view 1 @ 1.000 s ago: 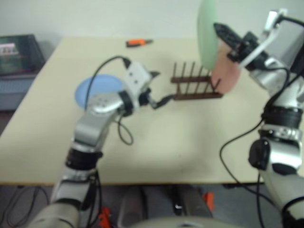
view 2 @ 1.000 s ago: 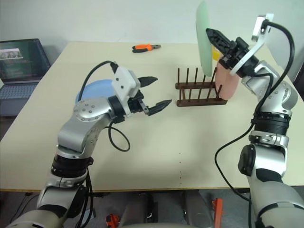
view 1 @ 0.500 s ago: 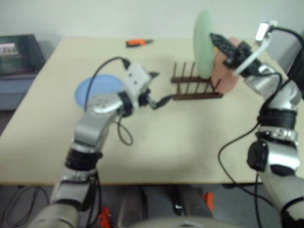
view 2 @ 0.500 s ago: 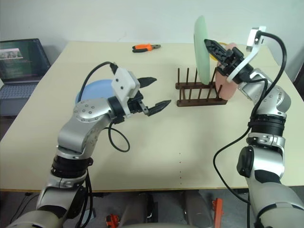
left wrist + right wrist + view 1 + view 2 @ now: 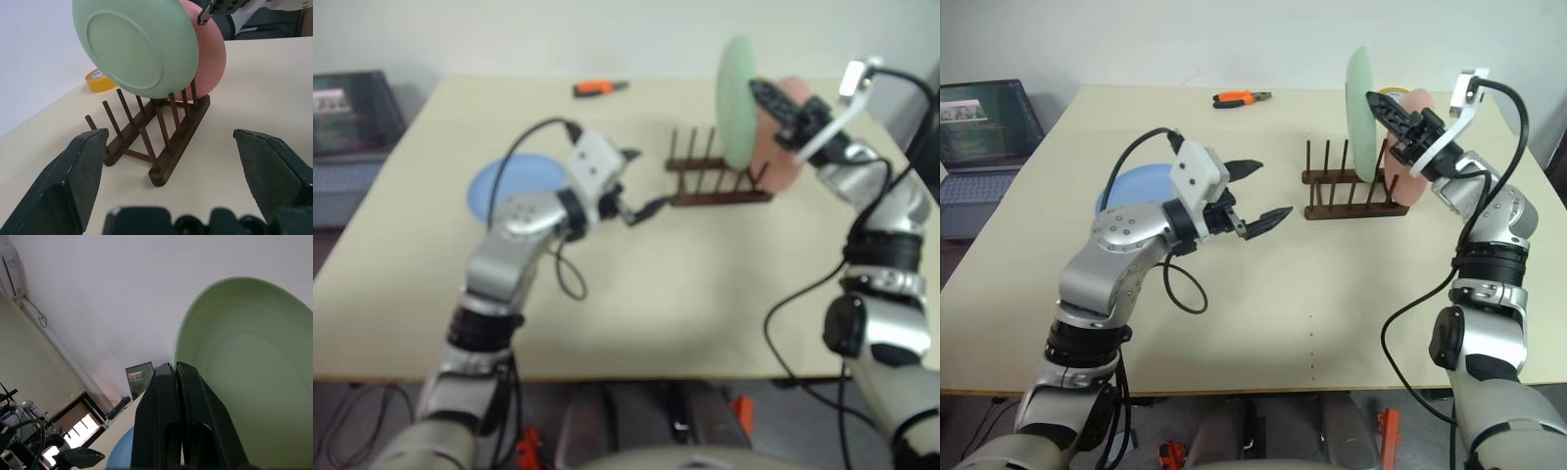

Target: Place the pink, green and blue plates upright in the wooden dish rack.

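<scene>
Next, my left gripper goes to close on the blue plate's rim on the laptop side point(image 5: 472, 205) of the table.
The green plate point(image 5: 1361, 108) stands upright on edge, and my right gripper point(image 5: 1378, 103) is shut on its upper rim. Its lower edge is down among the peg tops of the wooden dish rack point(image 5: 1332, 191). Just to its right, the pink plate point(image 5: 1408, 186) stands upright at the rack's right end. The blue plate point(image 5: 1136, 186) lies flat on the table at the left, partly hidden by my left arm. My left gripper point(image 5: 1276, 188) hangs open above mid-table, pointing at the rack, with nothing between its fingers point(image 5: 73, 181).
Orange-handled pliers point(image 5: 1242, 97) lie near the table's far edge. A yellow tape roll point(image 5: 100, 81) sits behind the rack. A laptop point(image 5: 984, 122) stands off the table's left side.
My right gripper has come down with the green plate, bringing it from above the rack to the pegs beside the pink plate. The left arm has not moved.
</scene>
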